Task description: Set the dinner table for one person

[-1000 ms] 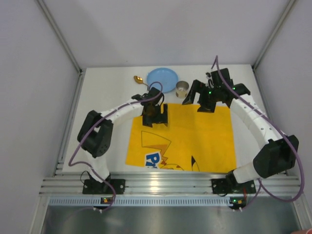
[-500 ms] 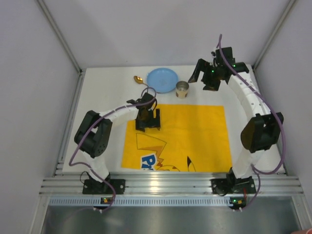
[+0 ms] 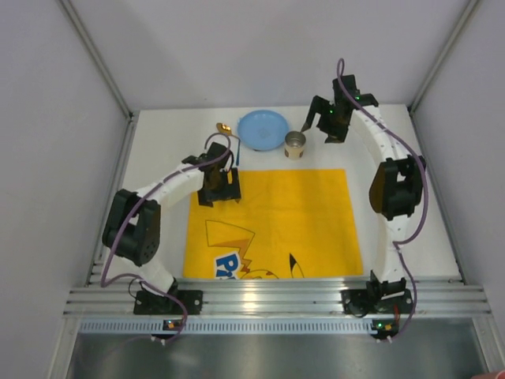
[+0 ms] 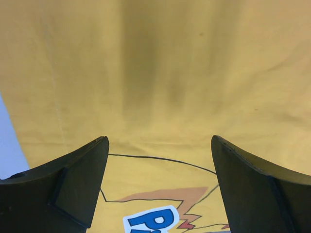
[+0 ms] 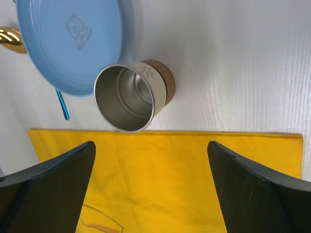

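Observation:
Next, the left gripper closes on the middle of the handle (image 3: 238,145) of the blue fork, near the spot where the gold spoon crosses it.
The white dinner table (image 3: 158,150) carries a yellow cartoon-printed placemat (image 3: 272,225) in its middle. Beyond the mat's far edge stand a blue plate (image 3: 263,129) and an upright metal cup (image 3: 294,145), with a gold spoon (image 3: 225,128) left of the plate. My left gripper (image 3: 218,194) hangs open over the mat's far left corner, and only the placemat (image 4: 160,87) shows between its fingers (image 4: 68,187). My right gripper (image 3: 322,128) is open above the table just right of the cup. Its wrist view shows the cup (image 5: 130,97), plate (image 5: 73,43) and placemat (image 5: 165,179).
A thin blue handle (image 5: 62,104) pokes out from under the plate. Grey walls with metal rails enclose the table on three sides. A silver rail (image 3: 268,300) carrying both arm bases runs along the near edge.
The placemat has slid left together with my left gripper. My right arm has swung from the mat's far right corner to beyond the cup, by the back wall.

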Action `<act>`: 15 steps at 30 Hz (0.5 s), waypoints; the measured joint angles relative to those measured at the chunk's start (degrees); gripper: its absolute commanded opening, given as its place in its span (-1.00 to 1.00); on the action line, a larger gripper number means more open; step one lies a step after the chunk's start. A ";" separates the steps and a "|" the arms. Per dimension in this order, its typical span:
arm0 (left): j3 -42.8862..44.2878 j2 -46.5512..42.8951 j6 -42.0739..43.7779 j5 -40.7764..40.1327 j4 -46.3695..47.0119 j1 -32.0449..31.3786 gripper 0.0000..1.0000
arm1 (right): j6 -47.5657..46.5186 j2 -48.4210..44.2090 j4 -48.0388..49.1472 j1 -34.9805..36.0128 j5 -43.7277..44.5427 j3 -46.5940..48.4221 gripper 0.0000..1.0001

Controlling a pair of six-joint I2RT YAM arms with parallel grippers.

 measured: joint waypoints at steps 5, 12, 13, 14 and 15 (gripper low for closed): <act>8.94 -3.82 1.62 -1.03 -2.82 0.02 0.85 | 1.49 6.93 0.42 0.70 3.34 6.99 0.91; 10.10 -11.80 2.56 -0.61 -4.17 0.02 0.86 | 3.26 15.96 0.20 2.95 8.68 11.41 0.35; 9.94 -12.39 2.69 -0.39 -4.31 0.04 0.86 | 3.48 16.74 0.22 3.39 9.35 11.45 0.21; 9.75 -12.83 2.84 -0.15 -4.44 0.15 0.86 | 3.78 17.53 0.07 3.87 10.16 11.56 -0.06; 9.51 -13.18 2.89 0.20 -4.63 0.22 0.87 | 4.09 18.25 -0.04 4.37 10.84 11.76 -0.20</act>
